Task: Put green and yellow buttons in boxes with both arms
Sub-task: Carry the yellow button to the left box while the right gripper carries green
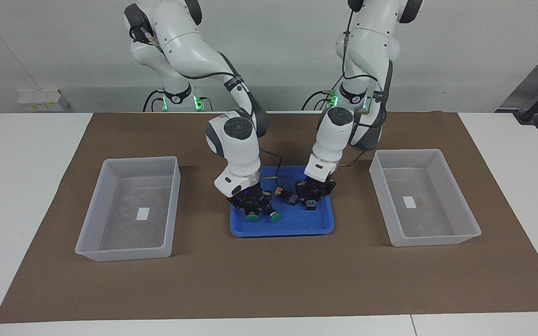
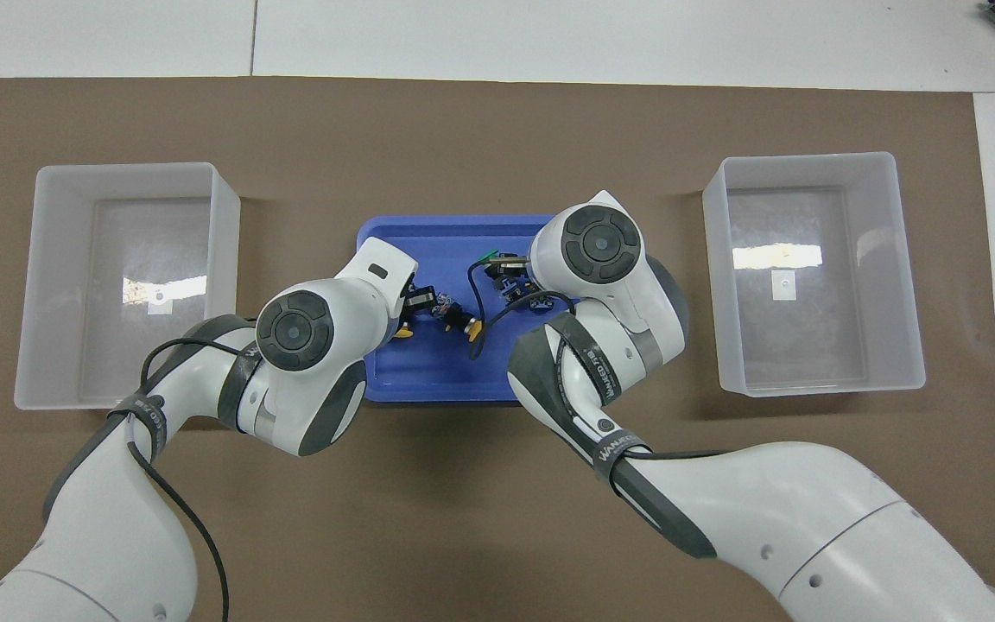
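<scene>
I will use my left gripper to release the yellow-capped button next to the white label in the translucent box [image 2: 129, 287] on its own side.
A blue tray [image 1: 297, 225] lies in the middle of the mat and also shows in the overhead view [image 2: 428, 380]. Two green-capped buttons [image 1: 251, 217] [image 1: 274, 216] lie on their sides in it toward the right arm's end. My right gripper [image 1: 256, 208] is low right over them. One yellow-capped button [image 1: 285, 194] lies on its side mid-tray, also seen from overhead [image 2: 465, 325]. My left gripper [image 1: 310, 199] is down in the tray on another button [image 1: 310, 204], whose yellow cap peeks out in the overhead view [image 2: 406, 331]. The wrists hide both grippers from above.
Two translucent boxes stand on the brown mat beside the tray, one at the right arm's end [image 1: 140, 161] [image 2: 808, 160] and one at the left arm's end [image 1: 409, 151] [image 2: 126, 168]. Each holds only a white label. White table borders the mat.
</scene>
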